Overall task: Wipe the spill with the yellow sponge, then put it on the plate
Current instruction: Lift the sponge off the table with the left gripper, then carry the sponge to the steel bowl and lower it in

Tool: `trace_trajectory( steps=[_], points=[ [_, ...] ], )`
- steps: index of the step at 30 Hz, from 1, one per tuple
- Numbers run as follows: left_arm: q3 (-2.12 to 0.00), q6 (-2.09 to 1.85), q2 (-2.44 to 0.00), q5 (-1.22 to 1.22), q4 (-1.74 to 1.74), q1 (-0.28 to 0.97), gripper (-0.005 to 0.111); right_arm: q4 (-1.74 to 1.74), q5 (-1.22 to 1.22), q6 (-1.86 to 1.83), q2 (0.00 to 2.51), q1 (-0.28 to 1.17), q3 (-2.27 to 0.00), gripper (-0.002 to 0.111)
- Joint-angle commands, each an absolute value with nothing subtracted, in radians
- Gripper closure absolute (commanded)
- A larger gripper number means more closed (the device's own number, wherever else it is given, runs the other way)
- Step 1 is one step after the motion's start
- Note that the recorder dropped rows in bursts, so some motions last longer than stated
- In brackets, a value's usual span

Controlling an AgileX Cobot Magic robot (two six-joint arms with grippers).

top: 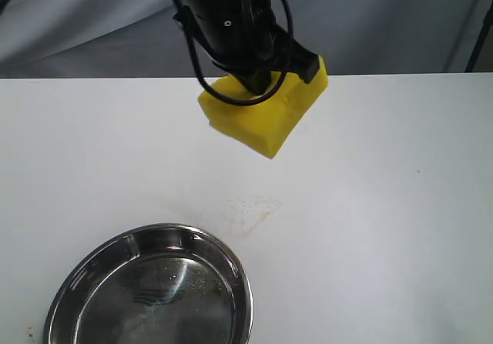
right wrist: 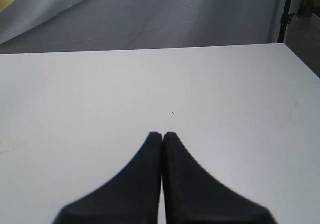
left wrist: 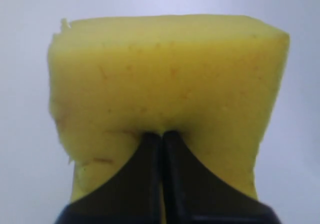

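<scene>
I should release the yellow sponge from my left gripper on the flat bottom of the shiny steel plate (top: pixel 159 293), inside its rim.
My left gripper (top: pixel 258 78) is shut on the yellow sponge (top: pixel 262 113), which hangs tilted in the air above the white table. Seen from the left wrist, the sponge (left wrist: pixel 167 78) fills most of the view and the black fingertips (left wrist: pixel 161 136) pinch its near face. A faint brownish speckled smear, the spill (top: pixel 250 209), lies on the table below the sponge. The shiny steel plate (top: pixel 231 263) sits at the front left, nothing in it. My right gripper (right wrist: pixel 162 135) is shut on nothing, over bare table; it does not show in the exterior view.
The white table (top: pixel 400 205) reaches to a far edge in front of a grey cloth backdrop (top: pixel 385 21). A dark stand leg (right wrist: pixel 285 13) rises past the table's far right corner.
</scene>
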State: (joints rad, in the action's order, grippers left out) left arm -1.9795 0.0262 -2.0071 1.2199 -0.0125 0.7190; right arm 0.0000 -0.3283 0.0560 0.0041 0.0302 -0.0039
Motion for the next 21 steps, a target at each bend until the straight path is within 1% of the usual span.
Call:
trace_trajectory(
  steps=[1, 7, 16, 21],
  points=[
    [-1.793, 0.026, -1.886, 1.221, -0.020, 0.714, 0.107, 0.000, -0.327, 0.058, 0.000, 0.022, 0.000, 0.108],
    [-1.506, 0.029, -1.728, 1.221, -0.079, 0.714, 0.107, 0.000, -0.327, 0.058, 0.000, 0.022, 0.000, 0.108],
    [-1.153, 0.056, -1.558, 1.221, -0.083, 0.714, 0.107, 0.000, -0.327, 0.058, 0.000, 0.022, 0.000, 0.108],
    [-0.998, 0.067, -1.542, 1.076, -0.120, 0.714, 0.107, 0.000, -0.327, 0.058, 0.000, 0.022, 0.000, 0.108]
  ],
)
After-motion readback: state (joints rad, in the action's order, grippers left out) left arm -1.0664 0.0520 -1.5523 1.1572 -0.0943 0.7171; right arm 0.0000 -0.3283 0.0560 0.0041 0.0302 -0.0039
